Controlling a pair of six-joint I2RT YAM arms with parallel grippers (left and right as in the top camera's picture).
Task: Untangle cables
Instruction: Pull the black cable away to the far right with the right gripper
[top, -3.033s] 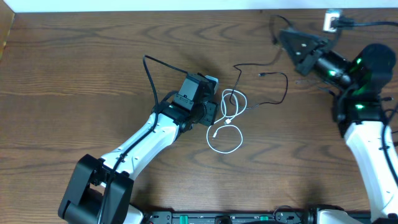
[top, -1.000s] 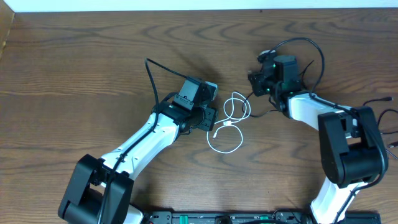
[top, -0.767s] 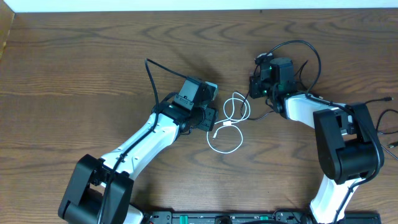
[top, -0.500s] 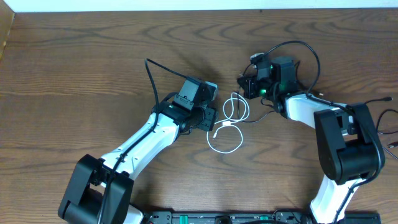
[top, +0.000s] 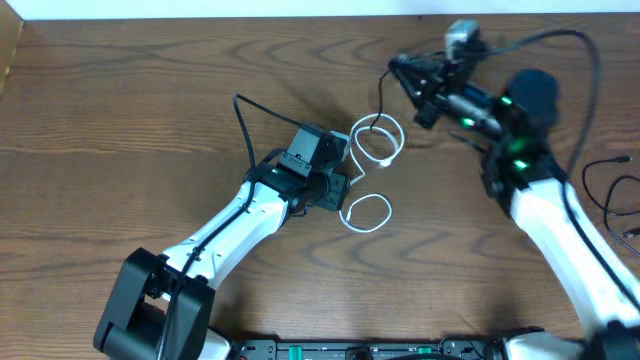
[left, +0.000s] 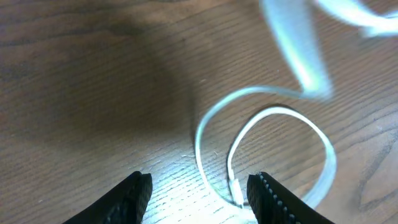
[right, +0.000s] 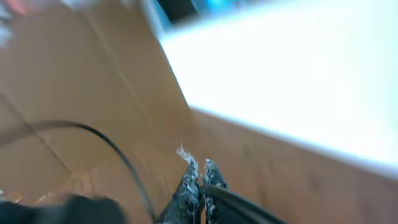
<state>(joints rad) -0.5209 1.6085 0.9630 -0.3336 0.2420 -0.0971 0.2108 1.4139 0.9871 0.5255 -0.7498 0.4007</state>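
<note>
Next, I release the black cable piece from my right gripper on the wooden table (top: 602, 192), among the thin dark wires. The black cable is now raised at the back.
The white cable (top: 366, 212) lies in one loop on the wooden table, with a second loop (top: 377, 134) drawn up toward the back. My left gripper (top: 341, 186) is open, low over the table at the near loop; in the left wrist view the white cable (left: 235, 180) and its plug lie between the open fingers (left: 200, 198). My right gripper (top: 398, 68) is raised at the back, shut on the thin black cable (top: 381, 96). The right wrist view is blurred; its fingers (right: 202, 174) pinch the black cable (right: 115, 149).
The left arm (top: 225, 230) lies across the table's middle-left. The right arm (top: 540, 190) spans the right side. Thin dark wires (top: 600, 168) lie at the right edge. A white wall strip (top: 200, 8) borders the table's far edge.
My right gripper has risen and swung back with the black cable. The white cable's upper loop has been pulled toward the back, and the lower loop has shifted. The left arm has stayed.
</note>
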